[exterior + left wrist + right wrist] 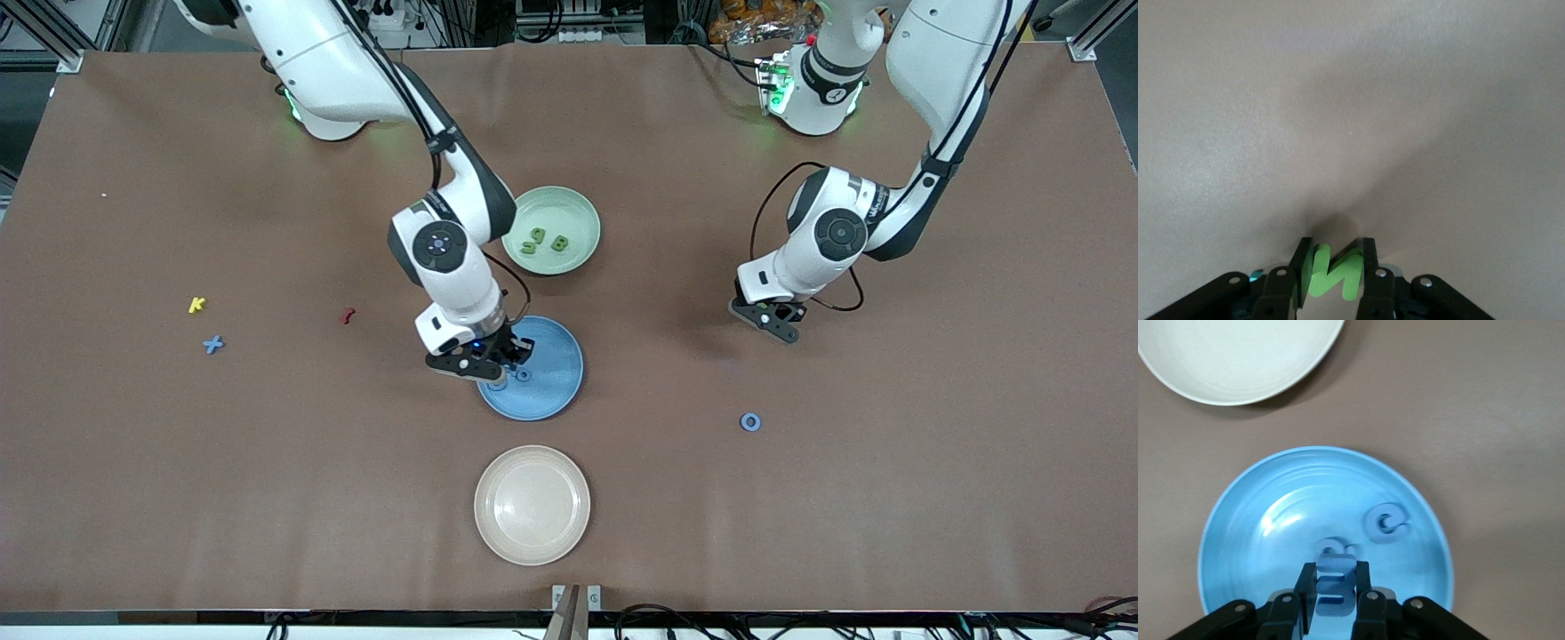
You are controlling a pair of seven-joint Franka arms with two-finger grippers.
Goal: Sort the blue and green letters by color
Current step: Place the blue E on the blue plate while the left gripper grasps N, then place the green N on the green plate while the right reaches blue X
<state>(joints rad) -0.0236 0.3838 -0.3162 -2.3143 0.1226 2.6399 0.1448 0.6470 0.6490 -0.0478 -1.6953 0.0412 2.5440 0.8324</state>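
Note:
I will use my left gripper to set the green letter, now held over bare table, down and let go of it on the green plate (577,223), beside the green letters lying there.
My right gripper (500,363) is low over the blue plate (556,356), shut on a blue letter (1336,583). Its own view shows the gripper (1336,568) and the plate (1251,540), where another blue letter (1387,522) lies. My left gripper (772,327) hovers over bare table toward the left arm's end, shut on a green letter (1335,277), seen between the fingertips of that gripper (1335,250). Three green letters (536,237) (559,242) lie in the green plate (582,209). A blue ring letter (750,421) and a blue x (212,344) lie on the table.
A cream plate (532,504) sits nearer to the front camera than the blue plate; it also shows in the right wrist view (1231,360). A yellow k (196,305) and a dark red letter (348,315) lie toward the right arm's end.

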